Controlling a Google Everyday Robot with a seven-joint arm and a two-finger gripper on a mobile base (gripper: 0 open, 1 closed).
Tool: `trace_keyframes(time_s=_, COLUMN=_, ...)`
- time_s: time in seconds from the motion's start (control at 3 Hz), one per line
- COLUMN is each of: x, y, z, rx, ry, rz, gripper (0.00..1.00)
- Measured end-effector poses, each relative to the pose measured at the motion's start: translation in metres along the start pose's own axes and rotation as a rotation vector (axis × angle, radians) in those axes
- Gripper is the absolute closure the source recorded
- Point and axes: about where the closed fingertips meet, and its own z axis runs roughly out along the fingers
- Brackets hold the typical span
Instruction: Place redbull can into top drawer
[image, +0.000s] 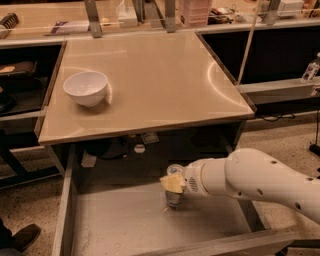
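My gripper will set the redbull can down on the drawer's bottom near its middle (183, 213), slightly toward the side of the drawer that is under my arm.
The redbull can (174, 198) is held upright just above the bottom of the open top drawer (120, 220), near its middle and toward the back. Its silver top shows just above my gripper. My gripper (173, 183) reaches in from the right on the white arm (250, 180) and is shut around the can's middle, with a yellowish finger pad (170, 184) against its side. The can's lower end touches or nearly touches the drawer floor.
A white bowl (86, 88) sits on the beige tabletop (165, 80) at the left, above the drawer. The drawer's left wall (60, 215) and front rim (220, 245) frame the opening. Shelves with clutter stand behind and at both sides.
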Motion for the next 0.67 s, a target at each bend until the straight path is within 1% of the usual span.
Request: trace_keyframes(time_s=0.67, x=0.0136, y=-0.0116, z=-0.0059, rx=0.033, ry=-0.005, rz=0.056, gripper=1.00)
